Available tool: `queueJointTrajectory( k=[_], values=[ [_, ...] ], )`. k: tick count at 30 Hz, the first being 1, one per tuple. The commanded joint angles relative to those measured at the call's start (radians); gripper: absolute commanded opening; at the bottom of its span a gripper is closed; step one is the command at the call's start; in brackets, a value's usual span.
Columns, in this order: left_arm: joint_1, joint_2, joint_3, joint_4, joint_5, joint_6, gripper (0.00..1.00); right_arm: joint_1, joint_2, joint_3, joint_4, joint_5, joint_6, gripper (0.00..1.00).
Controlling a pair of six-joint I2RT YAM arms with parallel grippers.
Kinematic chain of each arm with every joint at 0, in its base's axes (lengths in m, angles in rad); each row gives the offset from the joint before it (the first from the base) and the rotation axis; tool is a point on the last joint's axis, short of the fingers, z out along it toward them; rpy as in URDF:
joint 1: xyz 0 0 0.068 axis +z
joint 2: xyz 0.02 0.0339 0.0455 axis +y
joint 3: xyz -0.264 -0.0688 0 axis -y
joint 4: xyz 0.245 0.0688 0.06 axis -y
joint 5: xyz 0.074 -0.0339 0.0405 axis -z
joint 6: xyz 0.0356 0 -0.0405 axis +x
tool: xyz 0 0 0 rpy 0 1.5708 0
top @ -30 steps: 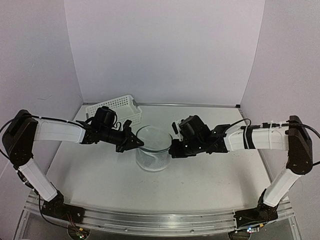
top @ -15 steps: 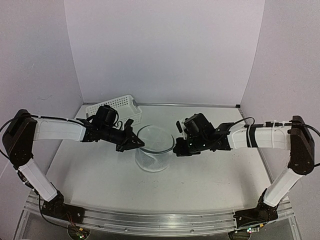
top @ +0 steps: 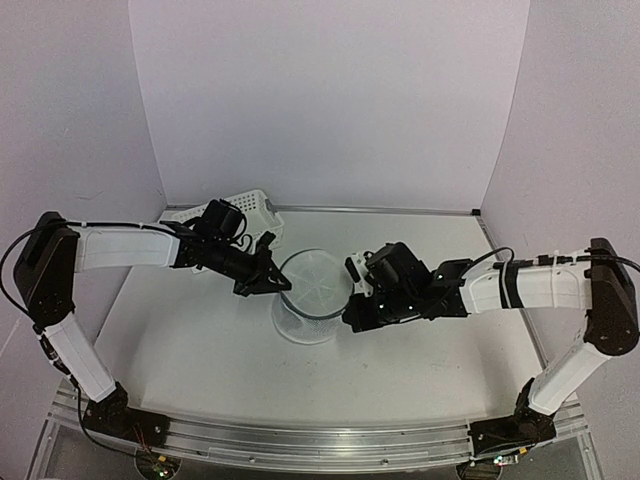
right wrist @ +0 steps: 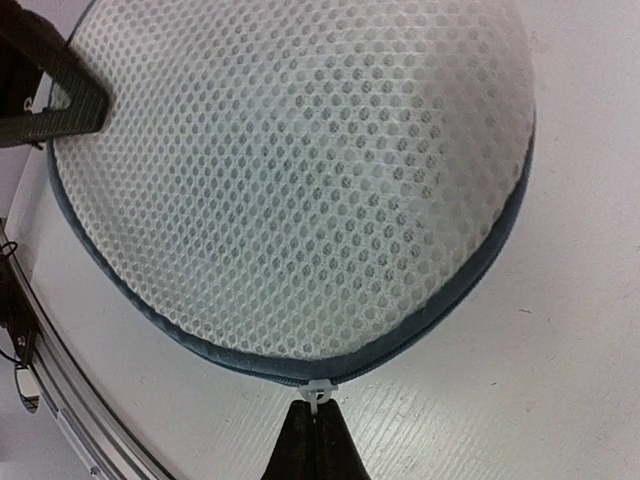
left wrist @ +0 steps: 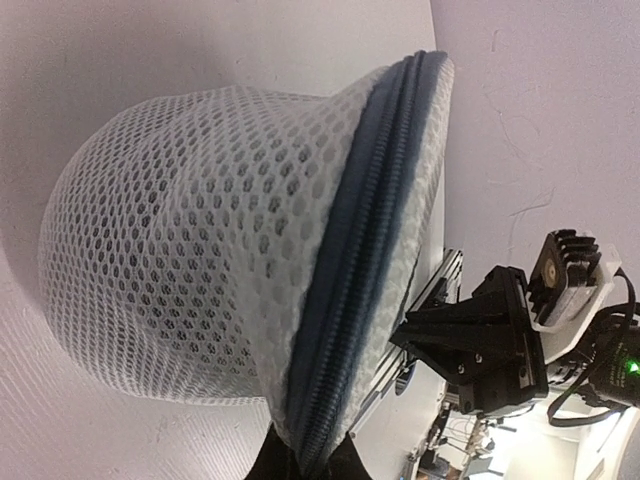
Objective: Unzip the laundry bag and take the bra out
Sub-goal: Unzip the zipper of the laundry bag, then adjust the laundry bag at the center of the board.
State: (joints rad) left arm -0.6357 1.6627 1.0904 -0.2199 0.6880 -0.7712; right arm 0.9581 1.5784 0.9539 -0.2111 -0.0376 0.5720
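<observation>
Next, I open my left gripper, which pinches the bag's rim far from the zipper pull, and take the bag's rim (right wrist: 262, 366) beside the zipper pull before I unzip.
The laundry bag (top: 309, 303), a white see-through mesh pouch with a dark zipper rim, stands mid-table between both arms. My left gripper (top: 283, 287) is shut on the rim at the bag's upper left; the left wrist view shows its tips (left wrist: 310, 466) pinching the blue-grey zipper band (left wrist: 362, 240). At the bag's right side, my right gripper (top: 347, 321) is shut on the small white zipper pull (right wrist: 317, 392), its tips (right wrist: 318, 418) right below the rim. The mesh (right wrist: 290, 170) bulges above them. The bra does not show.
A white perforated basket (top: 247, 206) sits behind the left arm near the back wall. White walls close in the left, back and right sides. The metal rail (top: 300, 445) with both arm bases runs along the near edge.
My right gripper has moved toward the near side along the bag's right rim, taking the pull with it. The left gripper shifted slightly back and up, and the bag's top has tilted.
</observation>
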Motion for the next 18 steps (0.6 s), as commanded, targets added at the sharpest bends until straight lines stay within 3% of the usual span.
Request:
queueJointTrajectory(
  k=[1, 5, 12, 18],
  values=[
    [0.02, 0.028, 0.103, -0.074, -0.031, 0.08, 0.09, 0.047, -0.047, -0.009, 0.065, 0.0, 0.002, 0.0],
    [0.039, 0.045, 0.164, -0.134, -0.079, 0.114, 0.22, 0.073, -0.033, 0.0, 0.08, -0.007, 0.018, 0.0],
    [0.05, 0.027, 0.228, -0.237, -0.185, 0.136, 0.6, 0.082, 0.01, 0.044, 0.12, -0.037, 0.04, 0.0],
    [0.05, -0.061, 0.191, -0.273, -0.224, 0.122, 0.75, 0.085, 0.083, 0.131, 0.131, -0.065, 0.045, 0.0]
  ],
)
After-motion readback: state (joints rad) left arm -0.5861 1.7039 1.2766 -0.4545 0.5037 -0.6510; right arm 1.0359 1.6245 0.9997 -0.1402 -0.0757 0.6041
